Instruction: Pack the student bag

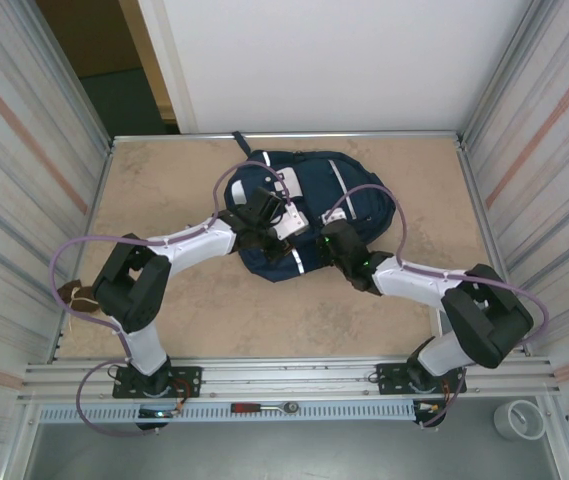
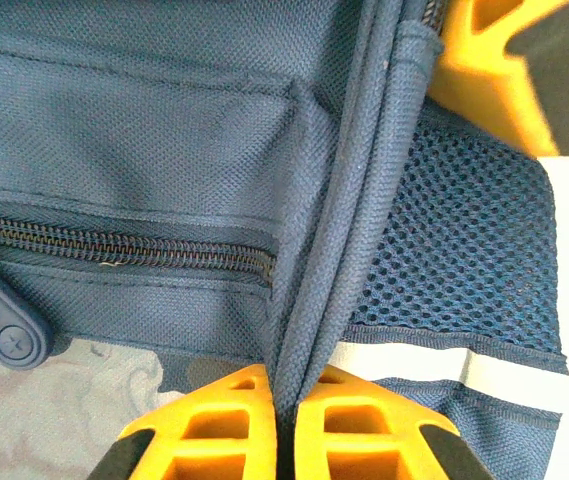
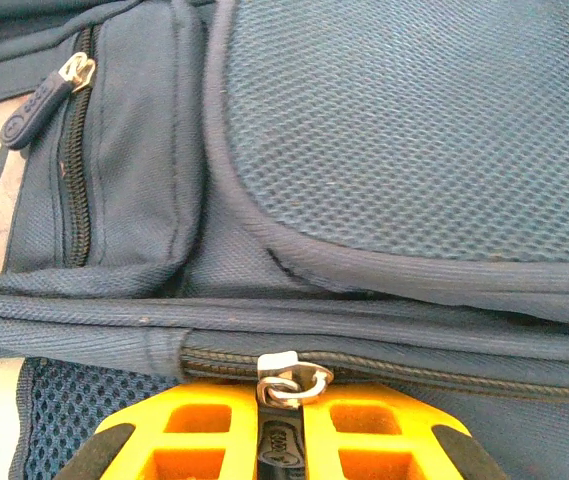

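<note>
My left gripper holds the bag's seam at the mesh pocket, short of the main zip; it should move up, gripping just behind the zip's slider [image 3: 222,360].
The student bag [image 1: 309,205], navy with thin reflective stripes, lies flat on the table toward the back centre. My left gripper [image 1: 267,215] is over the bag's left part. In the left wrist view it [image 2: 286,395] is shut on a raised fold of the bag's piped seam [image 2: 339,250], beside a mesh side pocket [image 2: 464,240]. My right gripper [image 1: 332,243] is at the bag's near edge. Its orange fingers [image 3: 364,430] are shut on the dark zip pull [image 3: 282,440] of the main zip, just under the metal slider [image 3: 289,378].
A front pocket with a closed zip [image 2: 124,250] and rubber pull tab [image 2: 4,325] lies left of the held seam. Metal walls [image 1: 24,180] flank the beige table [image 1: 164,180]. A white cup [image 1: 517,418] stands beyond the front rail [image 1: 284,380].
</note>
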Robot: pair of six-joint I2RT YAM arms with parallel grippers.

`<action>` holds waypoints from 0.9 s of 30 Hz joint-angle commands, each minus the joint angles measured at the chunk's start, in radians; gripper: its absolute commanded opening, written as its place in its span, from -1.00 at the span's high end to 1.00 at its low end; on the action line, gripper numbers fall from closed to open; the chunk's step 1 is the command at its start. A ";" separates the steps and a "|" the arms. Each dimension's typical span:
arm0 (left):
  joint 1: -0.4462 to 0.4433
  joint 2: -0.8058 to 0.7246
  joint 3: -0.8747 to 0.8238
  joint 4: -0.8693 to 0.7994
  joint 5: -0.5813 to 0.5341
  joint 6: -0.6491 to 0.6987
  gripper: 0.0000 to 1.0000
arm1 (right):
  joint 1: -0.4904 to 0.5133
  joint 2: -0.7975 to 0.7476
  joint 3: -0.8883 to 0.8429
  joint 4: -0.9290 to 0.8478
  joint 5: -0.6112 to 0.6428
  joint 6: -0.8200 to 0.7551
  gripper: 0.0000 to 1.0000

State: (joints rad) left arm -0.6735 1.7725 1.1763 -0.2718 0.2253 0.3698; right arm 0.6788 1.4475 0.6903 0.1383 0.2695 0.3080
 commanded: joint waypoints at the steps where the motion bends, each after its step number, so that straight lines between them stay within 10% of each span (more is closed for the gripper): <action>1: 0.002 -0.013 -0.010 -0.027 -0.028 0.015 1.00 | -0.064 -0.071 0.029 -0.055 -0.158 0.080 0.95; 27: 0.040 -0.136 -0.139 0.065 -0.061 0.015 1.00 | -0.340 -0.115 0.002 -0.184 -0.497 0.120 1.00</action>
State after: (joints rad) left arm -0.6514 1.6829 1.0485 -0.1871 0.1864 0.3920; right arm 0.3351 1.3495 0.6899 -0.0559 -0.1963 0.4332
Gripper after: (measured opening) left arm 0.089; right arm 0.113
